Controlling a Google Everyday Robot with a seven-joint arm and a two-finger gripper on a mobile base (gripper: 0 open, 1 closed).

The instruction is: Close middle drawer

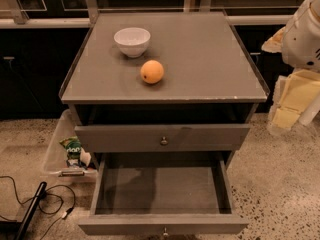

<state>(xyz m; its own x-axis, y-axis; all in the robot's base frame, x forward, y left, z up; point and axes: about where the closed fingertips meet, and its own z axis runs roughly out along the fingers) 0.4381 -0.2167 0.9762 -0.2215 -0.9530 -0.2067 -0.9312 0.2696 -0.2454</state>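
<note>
I should next bring my gripper to the middle drawer's front panel (pixel 230 223), at the end that is nearest my arm and away from the drawer's knob, and close it there.
The middle drawer (pixel 162 223) is pulled far out of the grey cabinet, towards the bottom of the view. Its inside (pixel 162 189) is bare, and its small brass knob (pixel 164 231) sits at the lower edge of the view. The upper drawer (pixel 162 136) above it stands out a little, with its knob (pixel 163 141) in the middle. The lowest drawer is hidden under the open one. My white arm (pixel 304 31) comes in at the right edge. The gripper (pixel 294 100) hangs below it, to the right of the cabinet, apart from both drawers.
On the cabinet top (pixel 200 49) stand a white bowl (pixel 132 40) and an orange (pixel 152 71). A clear plastic bin (pixel 65 151) with packets sits on the floor at the left, beside black cables (pixel 40 204). Speckled floor lies to the right.
</note>
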